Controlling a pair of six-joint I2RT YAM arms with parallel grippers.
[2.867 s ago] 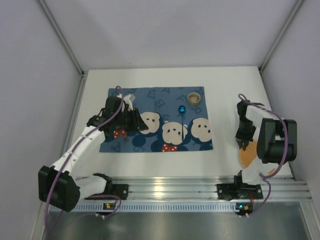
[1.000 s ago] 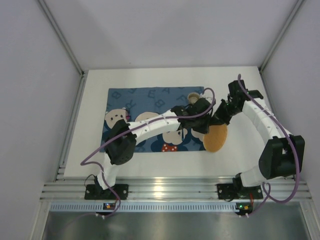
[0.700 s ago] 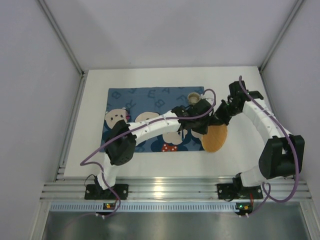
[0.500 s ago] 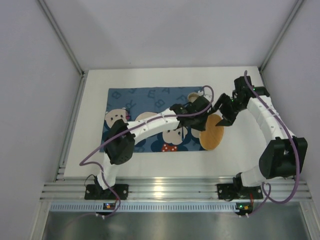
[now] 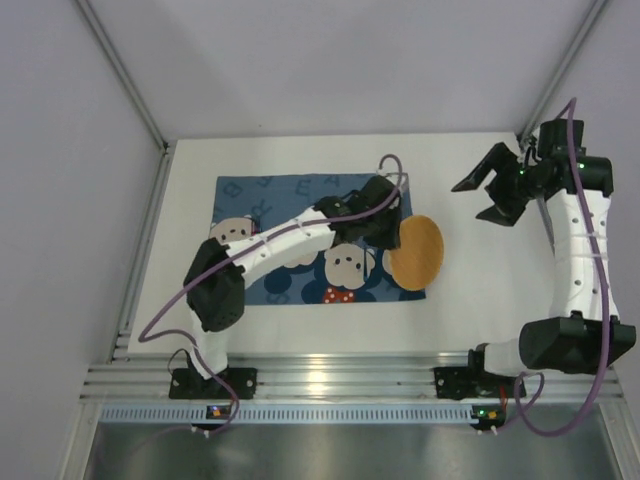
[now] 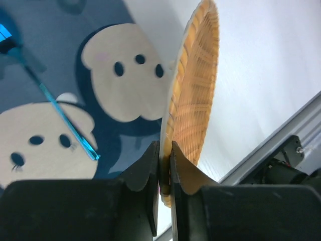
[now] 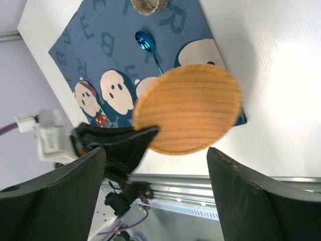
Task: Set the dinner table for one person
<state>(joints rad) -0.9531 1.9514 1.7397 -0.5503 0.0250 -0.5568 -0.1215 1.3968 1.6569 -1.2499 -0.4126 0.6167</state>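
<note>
I should use my left gripper to set the plate, now hanging tilted over the placemat's end, down on the middle of the blue cartoon placemat (image 5: 310, 245), next to the blue spoon.
A round woven orange plate (image 5: 416, 252) hangs tilted on edge over the right end of the blue cartoon placemat (image 5: 280, 195). My left gripper (image 5: 395, 238) is shut on its rim; the wrist view shows both jaws (image 6: 165, 160) pinching the plate's (image 6: 195, 90) edge. My right gripper (image 5: 480, 197) is open and empty, raised over the back right of the white dinner table (image 5: 480, 290), well apart from the plate. From there it looks down on the plate (image 7: 188, 108) between its spread fingers (image 7: 60, 196).
A shiny blue spoon (image 7: 148, 45) lies on the placemat beside the plate, also seen as the spoon (image 6: 60, 118) under my left wrist. A small tan cup (image 7: 148, 5) stands at the placemat's far edge. The aluminium rail (image 5: 350, 380) runs along the near edge.
My right gripper has opened, let go of the plate and pulled away up to the back right. The left gripper has moved right, taken over the plate and carried it slightly left and back.
</note>
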